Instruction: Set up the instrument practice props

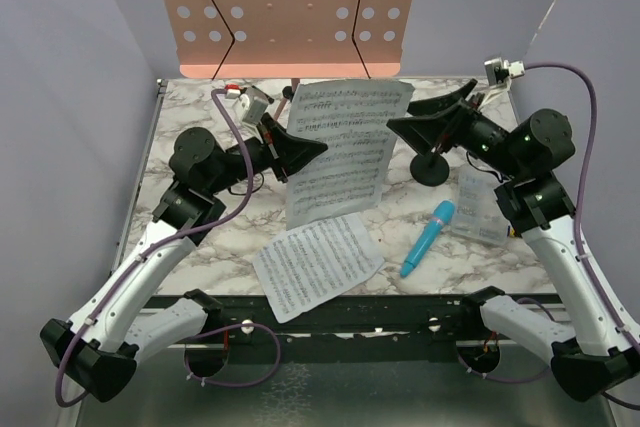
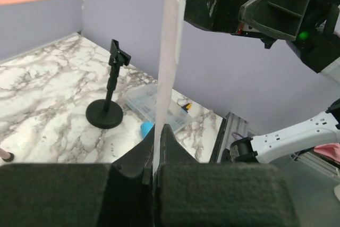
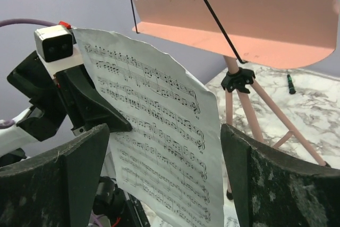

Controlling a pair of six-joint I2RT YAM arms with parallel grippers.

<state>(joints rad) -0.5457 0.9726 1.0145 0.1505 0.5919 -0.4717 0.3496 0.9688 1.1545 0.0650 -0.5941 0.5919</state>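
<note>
The page's upper corner curves away from my left gripper, so my right gripper should pinch the page's loose edge [image 1: 394, 152] and straighten the page before it goes onto the stand.
The pink perforated music stand [image 1: 290, 7] stands at the back of the marble table, its tripod legs [image 3: 249, 115] showing in the right wrist view. My left gripper [image 1: 318, 147] is shut on the left edge of a white sheet-music page [image 1: 340, 147] and holds it upright in mid-air. From the left wrist the page [image 2: 172, 51] shows edge-on between the fingers. My right gripper [image 1: 405, 115] is open at the page's right edge, its fingers apart from the paper [image 3: 159, 131]. A second page [image 1: 318, 262] lies flat at the front. The blue microphone [image 1: 428, 237] lies beside the black mic stand [image 1: 432, 169].
A clear plastic box [image 1: 478, 207] lies at the right, under my right arm. A small black-green stick [image 3: 291, 84] lies on the table behind the stand's legs. Purple walls close in the table at left, right and back.
</note>
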